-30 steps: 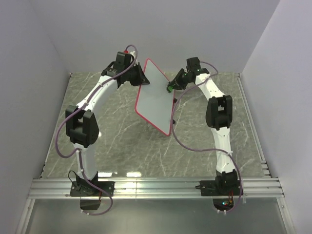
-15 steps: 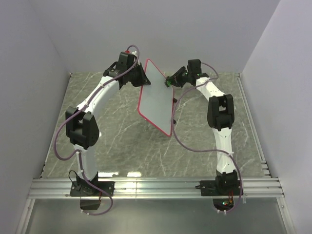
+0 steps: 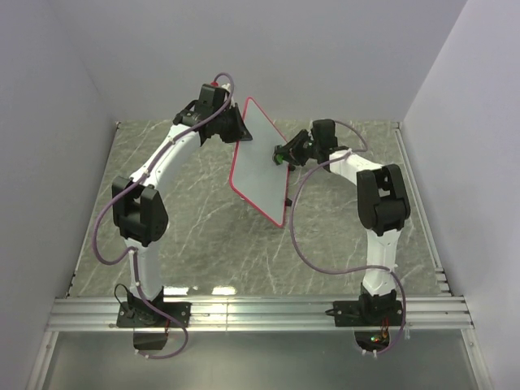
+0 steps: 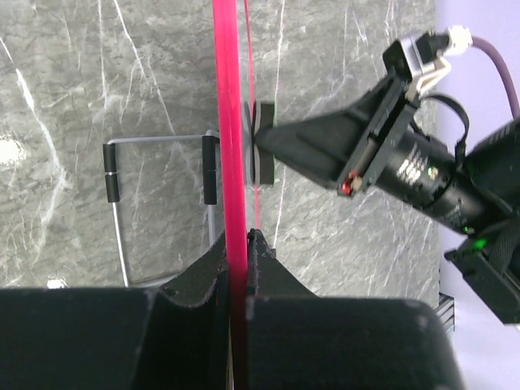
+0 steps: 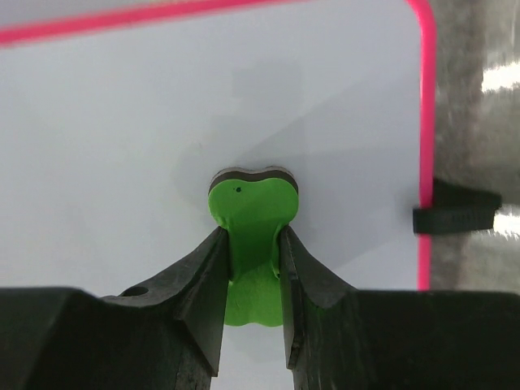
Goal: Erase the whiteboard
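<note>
Next, I set the green eraser on the bare grey marble out (image 3: 333, 188) beyond the stand's black feet with my right gripper.
The whiteboard (image 3: 257, 162), white with a thin red rim, is held tilted up off the table. My left gripper (image 3: 236, 135) is shut on its upper left edge. In the left wrist view the rim (image 4: 230, 122) runs edge-on between my left gripper's (image 4: 238, 240) jaws. My right gripper (image 3: 281, 154) is shut on a green bow-tie eraser (image 5: 252, 213), whose dark pad presses flat on the white face (image 5: 114, 146). The right gripper (image 5: 250, 237) pinches the eraser's narrow waist. From the left wrist, the eraser (image 4: 262, 152) touches the board's far side. No marks show on the face.
The grey marble table (image 3: 187, 219) lies below the board. A wire stand with black feet (image 4: 159, 141) hangs behind the board, and two black feet (image 5: 455, 216) stick out past the right rim. Walls close in at the back and both sides. An aluminium rail (image 3: 260, 311) runs along the near edge.
My right gripper slid the eraser up toward the board's top edge, then back down to mid-board. The right elbow swung out to the right. The left gripper kept its hold.
</note>
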